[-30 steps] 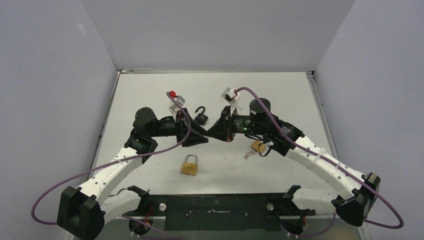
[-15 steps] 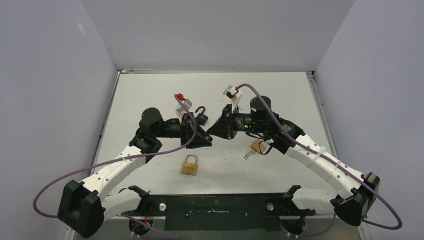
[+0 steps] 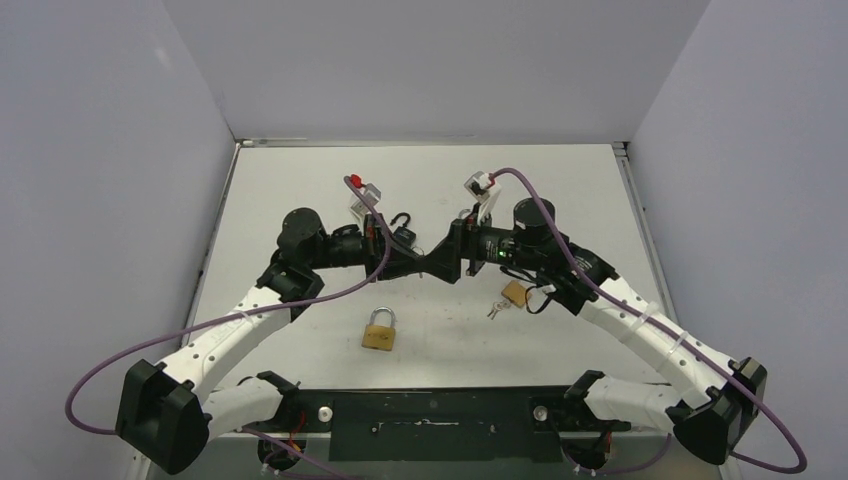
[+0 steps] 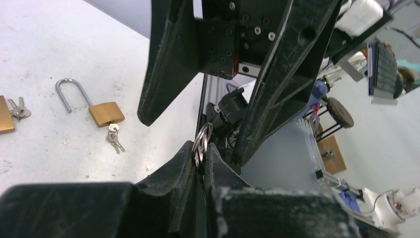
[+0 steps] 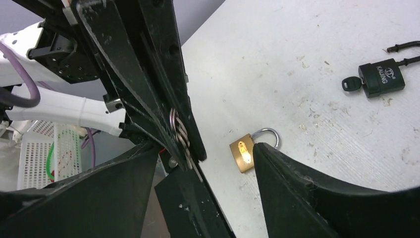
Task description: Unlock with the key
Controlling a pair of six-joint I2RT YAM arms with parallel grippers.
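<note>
My right gripper should take the key's blade (image 4: 203,134), since the key lies mostly between my left gripper's fingers, while my left gripper opens and regrips it before unlocking.
My left gripper (image 3: 417,265) is shut on a metal key ring (image 4: 202,141); the ring sticks out between its fingertips and the key itself is mostly hidden between the pads. The same key ring (image 5: 179,133) shows in the right wrist view, pinched by the left fingers. My right gripper (image 3: 441,262) faces the left one tip to tip, open, its fingers (image 5: 307,198) spread wide either side of the left fingertips and gripping nothing. A closed brass padlock (image 3: 379,331) lies on the table in front of both grippers.
A black padlock (image 3: 402,232) with its shackle open and a key in it (image 5: 349,84) lies just behind the grippers. A second brass padlock (image 3: 514,293) with small keys (image 3: 496,309) lies under the right arm. Grey walls enclose the white table (image 3: 300,180).
The left gripper has closed on the key ring. The right gripper, shut before, has opened and let go, and both grippers are still tip to tip.
</note>
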